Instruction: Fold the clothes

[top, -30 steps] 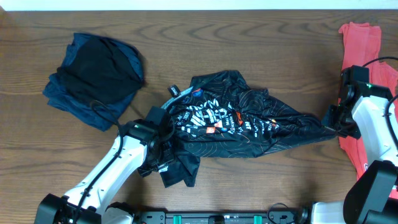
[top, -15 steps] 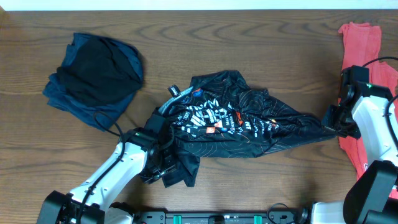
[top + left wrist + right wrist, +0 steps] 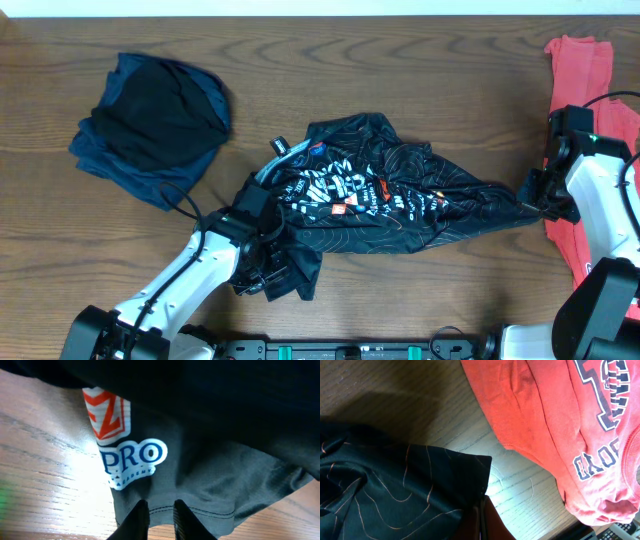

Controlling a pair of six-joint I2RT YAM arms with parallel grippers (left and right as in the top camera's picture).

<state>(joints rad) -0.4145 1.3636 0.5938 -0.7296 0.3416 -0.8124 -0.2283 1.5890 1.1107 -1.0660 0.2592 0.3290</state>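
Note:
My left gripper will pull the PRO flap, which lies bunched under the black jersey's edge, out by its logo side (image 3: 112, 471) before it takes the jersey's edge.
The black jersey (image 3: 390, 195) with white lettering lies crumpled mid-table, stretched toward the right. My left gripper (image 3: 262, 280) is at its front-left flap. In the left wrist view the two fingers stand narrowly apart over the stitched hem (image 3: 200, 512), below a white "PRO" logo (image 3: 132, 460); the left gripper (image 3: 161, 507) holds nothing, and the cloth lies flat beneath it. My right gripper (image 3: 535, 205) holds the jersey's right tip; in the right wrist view the right gripper (image 3: 482, 507) is shut on the black cloth (image 3: 380, 485) with orange lines.
A coral-red T-shirt (image 3: 580, 60) with navy letters lies at the right edge, under the right arm, and also fills the right wrist view (image 3: 560, 420). A navy and black garment pile (image 3: 150, 115) sits at the back left. Brown wood table (image 3: 420, 80).
My left gripper slid toward the table's front along the jersey's left flap and its jaws narrowed onto the hem. The right arm and the rest of the jersey stayed put.

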